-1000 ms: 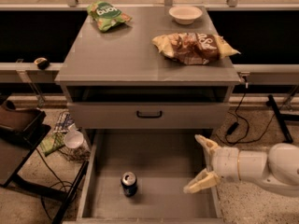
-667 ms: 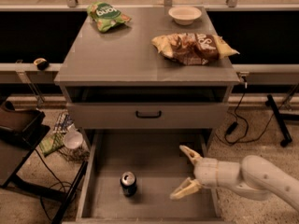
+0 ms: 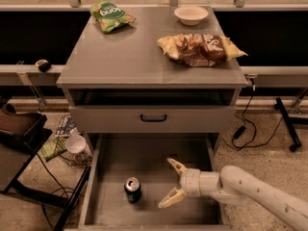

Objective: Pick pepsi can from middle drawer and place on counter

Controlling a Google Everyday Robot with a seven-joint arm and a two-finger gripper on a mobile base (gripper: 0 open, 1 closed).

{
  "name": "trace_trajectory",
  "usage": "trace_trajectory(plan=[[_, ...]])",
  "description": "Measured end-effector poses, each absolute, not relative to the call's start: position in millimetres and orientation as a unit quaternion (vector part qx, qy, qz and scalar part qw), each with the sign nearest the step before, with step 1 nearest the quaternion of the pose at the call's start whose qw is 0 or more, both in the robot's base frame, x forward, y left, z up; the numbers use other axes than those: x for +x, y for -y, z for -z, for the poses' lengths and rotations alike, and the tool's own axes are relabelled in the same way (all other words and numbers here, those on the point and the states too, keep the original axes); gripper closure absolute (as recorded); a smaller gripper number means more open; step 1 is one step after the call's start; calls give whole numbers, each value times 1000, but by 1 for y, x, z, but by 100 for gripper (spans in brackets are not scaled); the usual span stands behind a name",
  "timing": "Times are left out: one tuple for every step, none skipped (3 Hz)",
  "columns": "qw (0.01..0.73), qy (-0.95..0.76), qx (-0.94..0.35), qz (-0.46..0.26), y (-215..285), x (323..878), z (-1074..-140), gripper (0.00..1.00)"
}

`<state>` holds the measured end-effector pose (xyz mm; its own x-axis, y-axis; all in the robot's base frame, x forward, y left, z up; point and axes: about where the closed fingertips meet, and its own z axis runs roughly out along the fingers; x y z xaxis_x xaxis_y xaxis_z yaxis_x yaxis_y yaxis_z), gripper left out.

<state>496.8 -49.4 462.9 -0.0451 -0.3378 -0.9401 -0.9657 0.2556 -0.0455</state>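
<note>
Next, my gripper goes to the pepsi can's body (image 3: pixel 134 192) in the open middle drawer and closes there, with its fingers around the sides.
The pepsi can (image 3: pixel 133 189) stands upright on the floor of the open middle drawer (image 3: pixel 149 167), toward its front left. My gripper (image 3: pixel 170 183) is open inside the drawer, its two pale fingers (image 3: pixel 176 166) spread and pointing left. It is a short way to the right of the can and not touching it. The counter (image 3: pixel 139 52) is the grey cabinet top above.
On the counter lie a green chip bag (image 3: pixel 111 15), a brown chip bag (image 3: pixel 199 48) and a white bowl (image 3: pixel 191 14). A closed drawer front with a black handle (image 3: pixel 153 118) sits above the open drawer. A wire basket with trash (image 3: pixel 67 141) and cables lie on the floor at left.
My gripper has moved left and well down into the drawer, closing the distance to the can. It stays open. The can has not moved.
</note>
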Motion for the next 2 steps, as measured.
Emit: trace_trajectory(plan=[[455, -644, -515, -335, 3, 500, -448, 0], [457, -640, -517, -339, -25, 492, -451, 0]])
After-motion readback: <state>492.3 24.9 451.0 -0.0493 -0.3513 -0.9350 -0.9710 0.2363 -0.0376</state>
